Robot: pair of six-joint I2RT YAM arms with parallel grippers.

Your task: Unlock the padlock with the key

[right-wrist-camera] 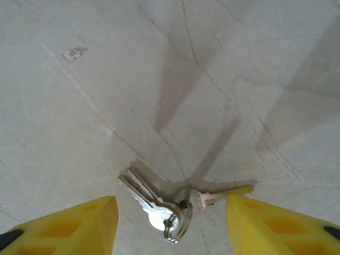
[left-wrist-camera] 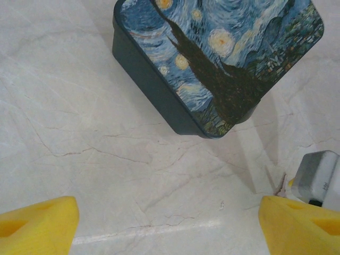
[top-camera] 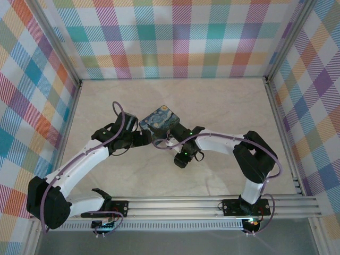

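The keys spread out flat from the small ring, so my right gripper will lift the keys and my left gripper will take the paired key blades [right-wrist-camera: 136, 184] first.
A bunch of silvery keys [right-wrist-camera: 159, 204] on a small ring lies flat on the pale marble table. My right gripper [right-wrist-camera: 170, 206] hangs open over it, a yellow finger [right-wrist-camera: 85, 226] on each side; one key's tip reaches the right-hand finger. From above, the right gripper [top-camera: 182, 158] points down just in front of the starry-night box. My left gripper [left-wrist-camera: 170, 226] is open over bare table with nothing between its fingers, close to the box's near corner; from above the left gripper [top-camera: 142, 139] sits at the box's left. The padlock is out of view.
The dark blue starry-night box [top-camera: 159, 120] stands closed mid-table between the two wrists; the same box [left-wrist-camera: 218, 58] fills the top of the left wrist view. A grey-white block [left-wrist-camera: 319, 178] shows at the right edge there. Checked walls [top-camera: 170, 37] enclose the table.
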